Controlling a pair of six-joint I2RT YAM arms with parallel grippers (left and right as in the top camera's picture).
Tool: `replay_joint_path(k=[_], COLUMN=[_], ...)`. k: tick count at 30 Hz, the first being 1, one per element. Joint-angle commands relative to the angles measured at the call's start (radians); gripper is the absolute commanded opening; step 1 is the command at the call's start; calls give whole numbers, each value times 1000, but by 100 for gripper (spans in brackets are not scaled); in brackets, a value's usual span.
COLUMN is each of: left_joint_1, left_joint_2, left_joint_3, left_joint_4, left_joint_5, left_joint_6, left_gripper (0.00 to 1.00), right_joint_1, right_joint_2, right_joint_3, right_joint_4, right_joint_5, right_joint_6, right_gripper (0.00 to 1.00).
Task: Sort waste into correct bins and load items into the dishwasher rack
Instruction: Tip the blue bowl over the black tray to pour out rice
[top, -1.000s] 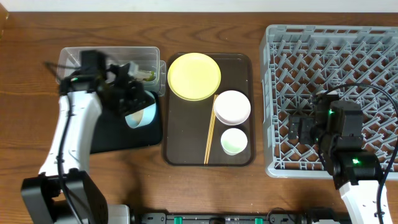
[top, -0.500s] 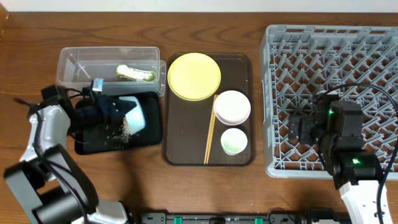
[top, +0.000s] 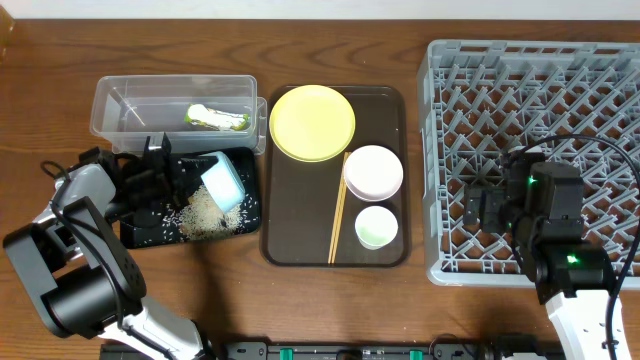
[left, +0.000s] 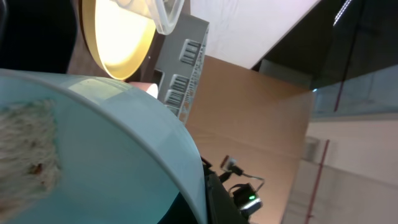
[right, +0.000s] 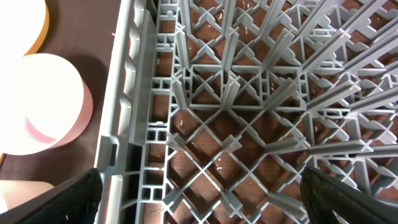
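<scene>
I should use my left gripper to set the light-blue bowl down on the brown serving tray (top: 307, 201), to the left of the chopsticks and nearer to me than the yellow plate.
My left gripper (top: 178, 178) is shut on the rim of the light-blue bowl (top: 224, 182), tipped on its side over the black tray (top: 135, 230). Loose white rice (top: 202, 214) lies in the tray. The bowl fills the lower left of the left wrist view (left: 93, 155), with rice stuck inside. The white-and-green wrapper (top: 216, 118) lies in the clear tub (top: 120, 105). The yellow plate (top: 312, 122), white-pinkish bowl (top: 373, 172), small white cup (top: 376, 226) and chopsticks (top: 338, 212) sit on the brown serving tray. My right gripper (top: 478, 207) is open over the grey rack (top: 540, 70), empty (right: 199, 193).
The dark-brown serving tray (top: 290, 240) lies between the bins and the rack. The rack's upright pegs (right: 249, 93) stand under the right gripper. The white-pinkish bowl shows at the left of the right wrist view (right: 37, 102).
My left arm stayed over the black tray and tipped the light-blue bowl; rice has spilled into the tray. The right arm has not moved.
</scene>
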Motion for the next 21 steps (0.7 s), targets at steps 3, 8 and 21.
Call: replay_joint_path(k=[3, 8, 21], left_joint_1=[5, 5, 14], left_joint_2=[3, 3, 3], left_joint_3=[-4, -4, -4], left_joint_4=[-2, -2, 249], left_joint_5=[42, 42, 42], left_joint_6=[-166, -209, -238], left_gripper=[6, 6, 6], right_joint_1=[-14, -14, -14], right_joint_2=[0, 0, 0], right_joint_3=[21, 21, 21], right_joint_4=[-2, -1, -1], right_joint_5=[-8, -8, -8], right_joint_6=[10, 10, 10], right_gripper=[99, 99, 99])
